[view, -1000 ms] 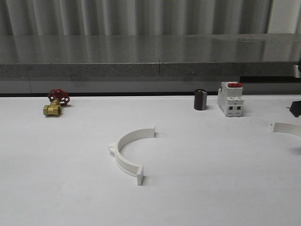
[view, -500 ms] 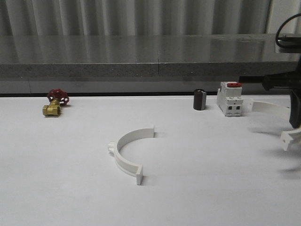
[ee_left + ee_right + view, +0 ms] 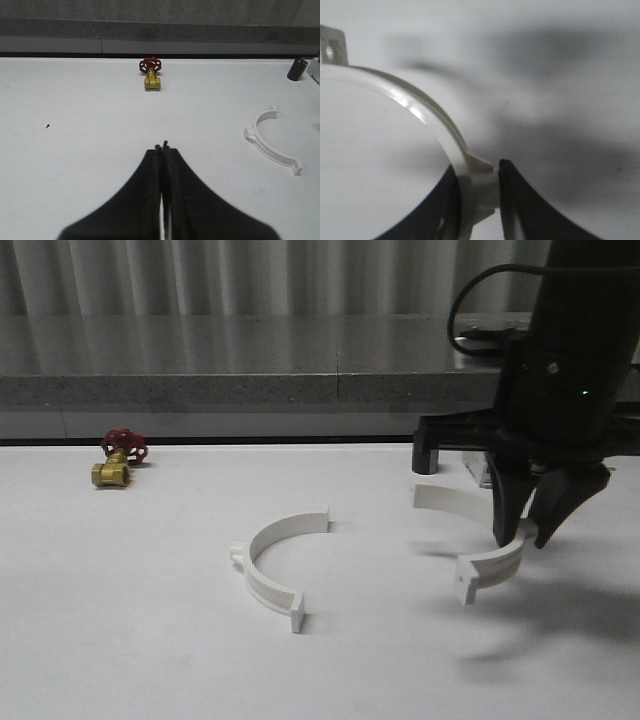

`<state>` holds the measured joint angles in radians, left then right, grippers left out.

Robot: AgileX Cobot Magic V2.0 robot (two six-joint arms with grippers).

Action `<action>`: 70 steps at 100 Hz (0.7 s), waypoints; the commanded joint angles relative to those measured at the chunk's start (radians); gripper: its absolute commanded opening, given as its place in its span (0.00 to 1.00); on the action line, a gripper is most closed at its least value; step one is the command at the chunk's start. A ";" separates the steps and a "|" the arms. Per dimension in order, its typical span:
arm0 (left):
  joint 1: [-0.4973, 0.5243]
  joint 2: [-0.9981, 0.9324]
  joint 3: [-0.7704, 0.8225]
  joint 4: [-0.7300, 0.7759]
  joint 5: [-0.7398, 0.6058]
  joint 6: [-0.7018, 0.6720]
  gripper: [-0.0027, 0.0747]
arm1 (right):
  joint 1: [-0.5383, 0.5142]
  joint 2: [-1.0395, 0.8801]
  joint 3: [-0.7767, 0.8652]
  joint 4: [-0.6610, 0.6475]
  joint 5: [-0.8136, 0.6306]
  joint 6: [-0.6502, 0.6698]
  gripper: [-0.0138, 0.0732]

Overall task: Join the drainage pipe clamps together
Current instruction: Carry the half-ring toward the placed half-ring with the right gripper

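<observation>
I will release the right gripper's second clamp against the open side of the flat-lying clamp (image 3: 380, 568), completing the ring.
One white half-ring drainage pipe clamp (image 3: 272, 562) lies flat near the table's middle, its open side facing right; it also shows as the clamp (image 3: 270, 146) in the left wrist view. The second clamp (image 3: 478, 540) hangs just above the table to its right, my right gripper (image 3: 527, 532) shut on its middle at the outer nub. In the right wrist view the black fingers pinch this clamp (image 3: 435, 117) at the nub, with my right gripper (image 3: 479, 187) closed around it. My left gripper (image 3: 162, 147) is shut on nothing over bare table.
A brass valve (image 3: 118, 459) with a red handwheel stands at the back left. A small dark cylinder (image 3: 297, 69) stands at the back right. The white breaker is mostly hidden behind my right arm. A grey ledge (image 3: 250, 360) runs along the table's far edge.
My right arm has come in from the right edge toward the middle, carrying the second clamp with it. The lying clamp and the left gripper have not moved.
</observation>
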<state>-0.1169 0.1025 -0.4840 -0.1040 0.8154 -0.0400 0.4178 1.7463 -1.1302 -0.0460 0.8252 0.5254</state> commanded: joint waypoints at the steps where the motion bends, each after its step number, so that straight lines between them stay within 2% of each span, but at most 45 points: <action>1: -0.001 0.015 -0.026 -0.008 -0.071 -0.008 0.01 | 0.032 -0.015 -0.029 -0.023 -0.017 0.048 0.31; 20: -0.001 0.015 -0.026 -0.008 -0.071 -0.008 0.01 | 0.068 0.020 -0.031 -0.041 -0.079 0.116 0.31; 43: -0.001 0.015 -0.026 -0.008 -0.071 -0.008 0.01 | 0.090 0.087 -0.122 -0.063 -0.080 0.154 0.31; 70: -0.001 0.015 -0.026 -0.006 -0.071 -0.008 0.01 | 0.121 0.129 -0.158 -0.120 -0.083 0.276 0.31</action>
<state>-0.1169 0.1025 -0.4840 -0.1022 0.8154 -0.0400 0.5328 1.9102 -1.2602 -0.1349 0.7586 0.7689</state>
